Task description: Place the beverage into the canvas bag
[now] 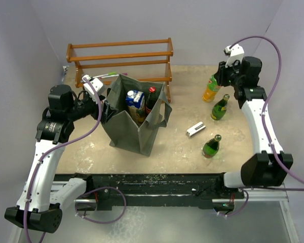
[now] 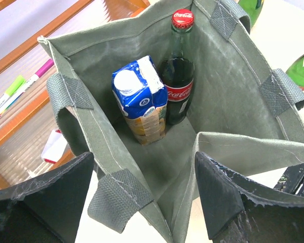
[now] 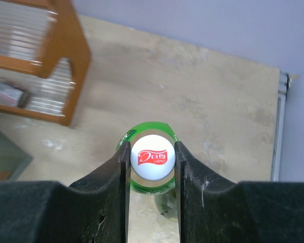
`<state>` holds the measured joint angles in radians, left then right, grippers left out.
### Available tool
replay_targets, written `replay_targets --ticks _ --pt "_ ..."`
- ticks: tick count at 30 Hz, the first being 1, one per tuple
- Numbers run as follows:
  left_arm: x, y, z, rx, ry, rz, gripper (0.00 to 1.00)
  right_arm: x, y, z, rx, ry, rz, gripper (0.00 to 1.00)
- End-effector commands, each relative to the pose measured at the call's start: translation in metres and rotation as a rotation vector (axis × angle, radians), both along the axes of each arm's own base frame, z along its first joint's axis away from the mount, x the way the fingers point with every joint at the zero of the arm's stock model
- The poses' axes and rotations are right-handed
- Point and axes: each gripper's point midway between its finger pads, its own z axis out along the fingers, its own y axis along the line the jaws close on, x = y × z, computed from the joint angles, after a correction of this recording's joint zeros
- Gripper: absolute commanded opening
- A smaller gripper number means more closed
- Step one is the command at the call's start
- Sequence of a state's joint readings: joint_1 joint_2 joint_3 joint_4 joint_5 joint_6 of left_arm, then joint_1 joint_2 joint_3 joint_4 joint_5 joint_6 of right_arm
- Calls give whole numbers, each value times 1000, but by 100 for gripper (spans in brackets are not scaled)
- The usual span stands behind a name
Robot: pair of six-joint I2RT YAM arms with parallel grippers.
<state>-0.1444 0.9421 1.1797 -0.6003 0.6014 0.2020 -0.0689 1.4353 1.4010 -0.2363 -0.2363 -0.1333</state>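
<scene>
My left gripper will pinch the bag's rim (image 2: 185, 207) beside the fold and steady the bag before the bottle goes in, as the bag's near side folds inward over its opening.
The grey-green canvas bag (image 1: 133, 132) stands open left of centre. Inside it stand a blue-and-white carton (image 2: 140, 98) and a dark cola bottle (image 2: 178, 76) with a red cap. My left gripper (image 2: 144, 174) is open, its jaws wide apart astride the bag's near rim (image 2: 116, 167) and a strap end. My right gripper (image 3: 152, 148) is shut on the white cap of a green-labelled orange beverage bottle (image 3: 153, 158), which is at the far right in the top view (image 1: 211, 90). Whether the bottle touches the table I cannot tell.
A wooden rack (image 1: 119, 56) stands behind the bag, with markers (image 2: 17, 88) on its shelf. Two green glass bottles (image 1: 220, 107) (image 1: 212, 146) stand on the right side. A small white object (image 1: 195, 129) lies between them and the bag.
</scene>
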Motion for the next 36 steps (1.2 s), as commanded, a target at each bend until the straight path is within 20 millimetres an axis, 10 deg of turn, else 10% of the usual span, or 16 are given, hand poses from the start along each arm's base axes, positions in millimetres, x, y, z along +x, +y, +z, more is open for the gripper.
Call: replay_targets --ticks 1,22,29,36 --pt "4 2 11 3 -45 12 84 -21 37 62 -40 -190 107 0" --pt "32 19 3 40 31 152 84 -179 152 274 158 -555 621 0" --pt "1 -8 30 96 -104 -144 82 -186 195 307 258 -563 790 0" --pt "-32 -25 10 153 -42 -421 77 -184 262 303 317 -480 959 0"
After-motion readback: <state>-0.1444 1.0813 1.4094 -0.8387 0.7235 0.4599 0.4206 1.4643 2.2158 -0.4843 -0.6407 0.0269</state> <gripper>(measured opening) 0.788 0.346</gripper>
